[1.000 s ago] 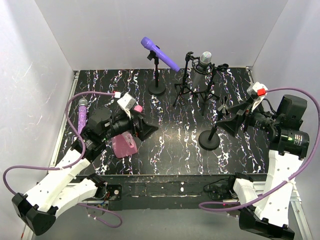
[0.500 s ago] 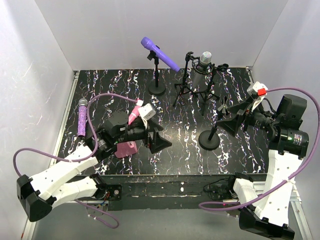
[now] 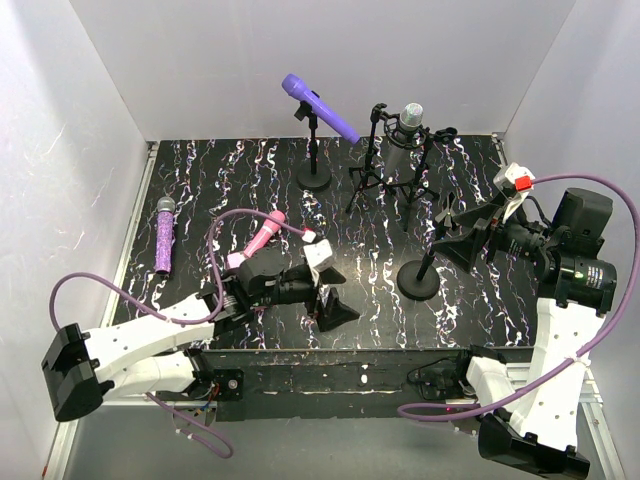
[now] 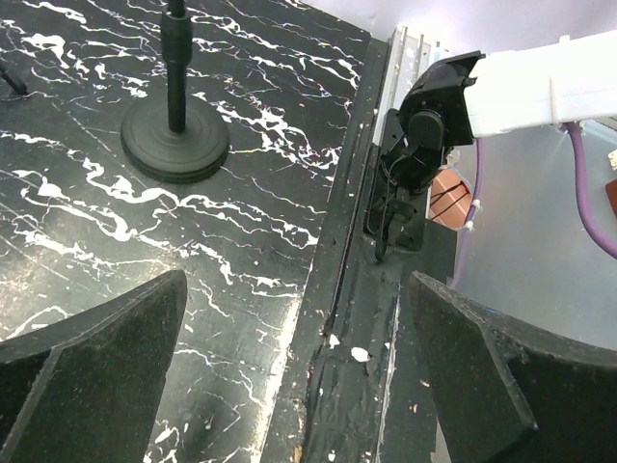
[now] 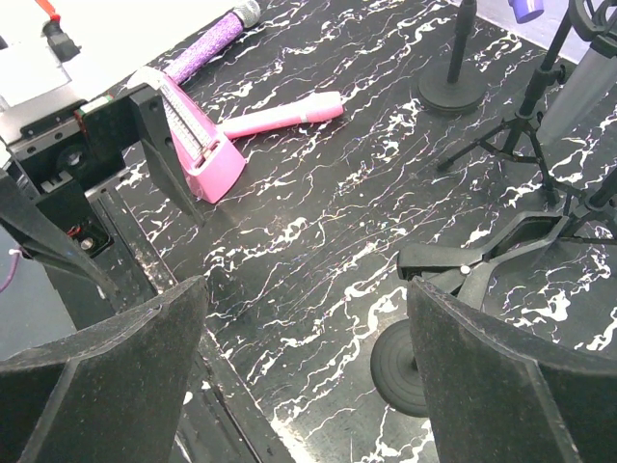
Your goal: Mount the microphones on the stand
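Observation:
The empty round-base stand has an upper pole (image 3: 437, 235) (image 4: 176, 10), and my left gripper needs to close on it just below the stand's clip.
The plain purple microphone (image 3: 320, 108) sits clipped on the back-left stand. The silver-grey microphone (image 3: 411, 117) sits on the tripod stand (image 3: 385, 175). The pink microphone (image 3: 262, 233) lies flat on the table and also shows in the right wrist view (image 5: 280, 116). The glittery purple microphone (image 3: 163, 235) lies flat at the far left. An empty round-base stand (image 3: 418, 280) has its clip (image 5: 482, 265) free. My left gripper (image 3: 335, 295) is open and empty over the table's front edge (image 4: 297, 318). My right gripper (image 3: 450, 238) is open and empty beside the empty stand's clip (image 5: 307, 309).
A pink wedge-shaped block (image 5: 198, 145) stands near the pink microphone, mostly hidden under my left arm in the top view. White walls enclose the table on three sides. The right arm's base (image 4: 434, 116) sits beyond the front edge.
My left arm has swung right and toward the front edge, over the pink block, uncovering more of the pink microphone. My right arm has not moved.

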